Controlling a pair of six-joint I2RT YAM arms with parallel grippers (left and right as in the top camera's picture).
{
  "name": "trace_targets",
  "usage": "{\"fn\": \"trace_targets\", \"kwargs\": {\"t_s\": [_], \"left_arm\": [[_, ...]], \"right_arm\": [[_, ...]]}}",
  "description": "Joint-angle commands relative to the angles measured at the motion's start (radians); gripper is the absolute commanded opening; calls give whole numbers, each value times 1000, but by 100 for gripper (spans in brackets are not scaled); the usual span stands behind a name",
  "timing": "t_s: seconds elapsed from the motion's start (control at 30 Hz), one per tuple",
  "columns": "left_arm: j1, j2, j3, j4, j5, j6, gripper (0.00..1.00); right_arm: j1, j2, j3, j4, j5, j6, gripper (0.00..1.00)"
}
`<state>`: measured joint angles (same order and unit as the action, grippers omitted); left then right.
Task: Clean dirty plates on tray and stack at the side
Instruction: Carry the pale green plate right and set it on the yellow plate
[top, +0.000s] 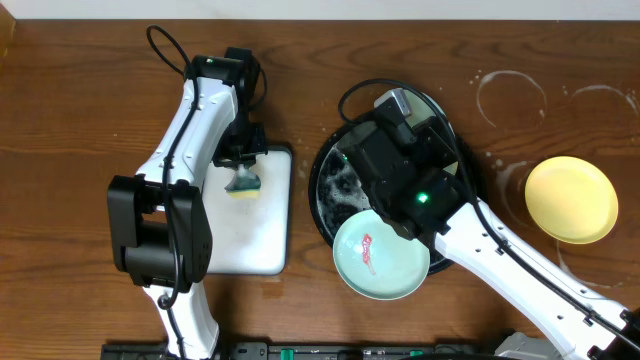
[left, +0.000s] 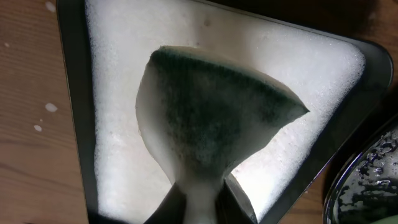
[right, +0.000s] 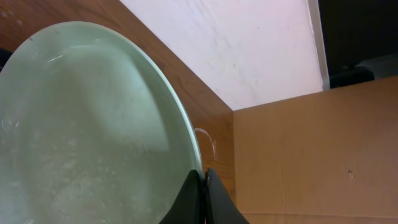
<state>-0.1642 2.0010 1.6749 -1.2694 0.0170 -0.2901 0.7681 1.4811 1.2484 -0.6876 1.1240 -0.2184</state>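
My right gripper is going to set the pale mint-white plate down on top of the yellow plate (top: 573, 200).
My right gripper (right: 203, 177) is shut on the rim of a pale mint-white plate (right: 87, 124), held tilted above the black tray (top: 322, 195). In the overhead view this plate is partly hidden under my right gripper (top: 392, 112) and its arm. A second mint-white plate (top: 380, 255) with a red smear lies on the tray's front rim. The yellow plate (top: 571, 198) lies on the bare wood at the right. My left gripper (top: 243, 178) is shut on a green sponge (left: 211, 106) and holds it over the white tray (left: 112, 124).
The white rectangular tray (top: 255, 240) lies left of the black tray and is covered in foam. Whitish ring stains (top: 510, 100) mark the wood at the back right. A cardboard box (right: 311, 155) shows beyond the table in the right wrist view.
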Motion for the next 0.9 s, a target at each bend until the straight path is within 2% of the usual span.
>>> {"fn": "trace_targets", "kwargs": {"t_s": [0.0, 0.43, 0.6, 0.8, 0.87], "left_arm": [[6, 8, -3, -1, -2, 10, 10], [6, 8, -3, 0, -2, 9, 10], [6, 8, -3, 3, -2, 9, 10], [6, 8, -3, 11, -2, 9, 11], [6, 8, -3, 11, -2, 9, 10]], "right_arm": [[-6, -16, 12, 3, 39, 28, 1], [-16, -16, 12, 3, 40, 83, 1], [-14, -15, 12, 8, 122, 80, 1], [-15, -15, 12, 4, 89, 67, 1], [-18, -15, 12, 0, 53, 106, 1]]}}
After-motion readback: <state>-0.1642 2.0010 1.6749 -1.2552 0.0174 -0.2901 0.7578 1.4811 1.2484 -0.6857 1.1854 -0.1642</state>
